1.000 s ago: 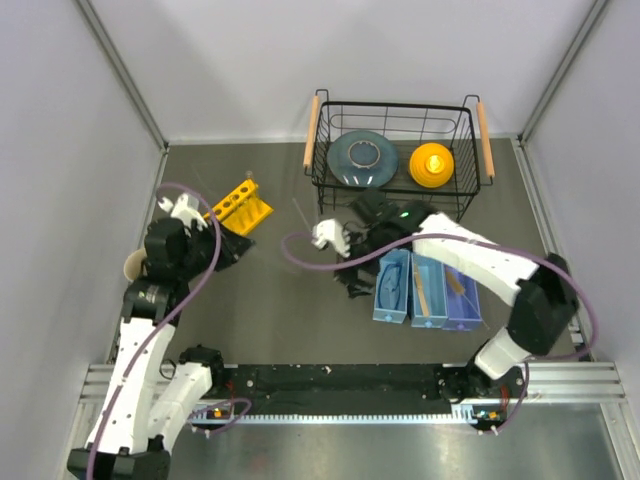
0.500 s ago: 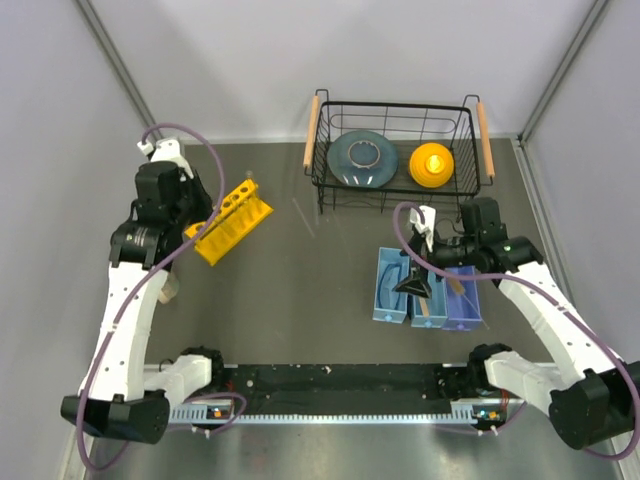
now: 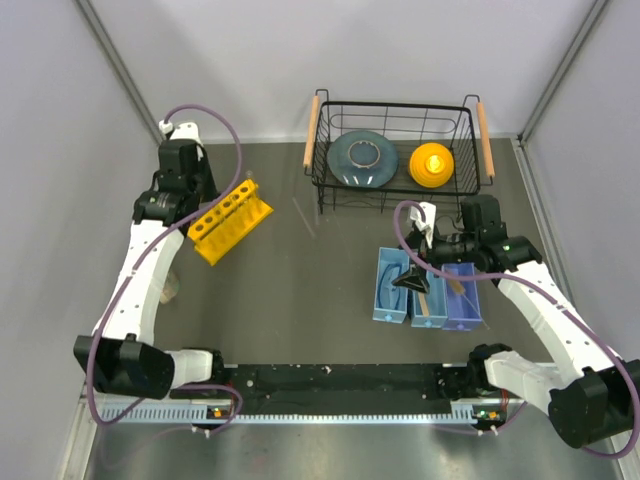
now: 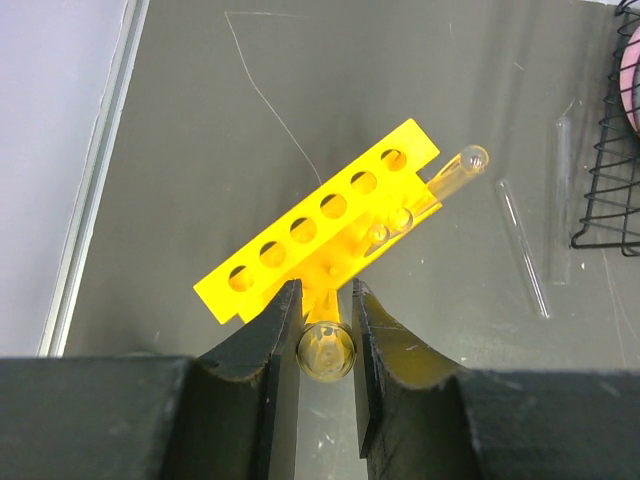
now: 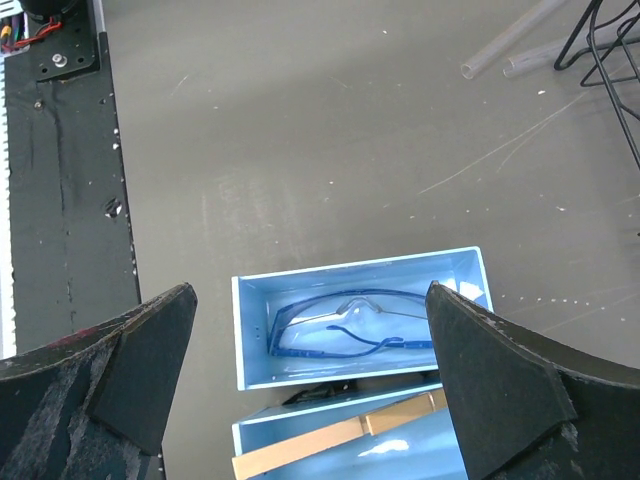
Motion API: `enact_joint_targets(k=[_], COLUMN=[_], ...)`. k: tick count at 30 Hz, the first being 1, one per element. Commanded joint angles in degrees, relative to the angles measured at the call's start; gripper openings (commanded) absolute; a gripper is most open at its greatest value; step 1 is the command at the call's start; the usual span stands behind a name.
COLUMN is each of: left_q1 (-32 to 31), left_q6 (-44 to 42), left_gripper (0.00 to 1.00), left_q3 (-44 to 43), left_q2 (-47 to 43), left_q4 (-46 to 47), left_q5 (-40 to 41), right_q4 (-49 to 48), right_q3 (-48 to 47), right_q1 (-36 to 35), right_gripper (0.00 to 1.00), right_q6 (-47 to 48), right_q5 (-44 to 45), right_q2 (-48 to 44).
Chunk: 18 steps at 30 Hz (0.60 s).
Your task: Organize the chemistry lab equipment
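Observation:
Next, my left gripper lets go of the clear tube in the yellow rack's front row [image 3: 227, 229] [image 4: 323, 286], next to the other standing tubes.
The yellow six-hole rack [image 4: 320, 215] lies tilted on the table at the left [image 3: 232, 222]. A glass tube [image 4: 458, 167] sticks out of its end. My left gripper [image 4: 325, 300] is shut on another clear tube [image 4: 325, 352], seen end-on, just short of the rack; in the top view the gripper [image 3: 197, 207] is at the rack's left end. Two loose tubes [image 4: 522, 245] lie beside the basket. My right gripper [image 5: 310, 292] hangs wide open and empty over the blue-rimmed glasses [image 5: 350, 325] in a blue bin [image 3: 392, 285]. The wooden clamp [image 5: 340, 440] lies in the adjoining bin.
A black wire basket [image 3: 400, 150] at the back holds a grey-blue plate and a yellow thing. A purple bin [image 3: 463, 300] stands right of the two blue bins. A tan round thing [image 3: 170, 288] shows behind my left arm. Grey walls close in both sides.
My right arm drew back from the table's middle to over the bins, then held still. My left arm swung up toward the far left, behind the rack.

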<state>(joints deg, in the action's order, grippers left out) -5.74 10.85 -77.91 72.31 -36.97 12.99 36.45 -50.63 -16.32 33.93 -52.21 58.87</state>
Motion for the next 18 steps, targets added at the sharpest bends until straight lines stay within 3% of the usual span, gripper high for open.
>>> enact_joint_targets(k=[1, 18], left_q1=[0.2, 1.08], left_q6=[-2.85, -2.68], left_gripper=[0.0, 0.0], left_q3=[-2.51, -1.37], left_q2=[2.3, 8.37], left_q4=[6.73, 10.08], left_q5=[1.07, -1.13], right_q4=[-1.73, -1.47], right_q3=[-0.52, -0.34], right_q1=[0.5, 0.5], right_gripper=[0.99, 0.99], right_q6=[1.4, 2.28], right_q5=[-0.71, 0.7], right_q2=[-0.86, 0.37])
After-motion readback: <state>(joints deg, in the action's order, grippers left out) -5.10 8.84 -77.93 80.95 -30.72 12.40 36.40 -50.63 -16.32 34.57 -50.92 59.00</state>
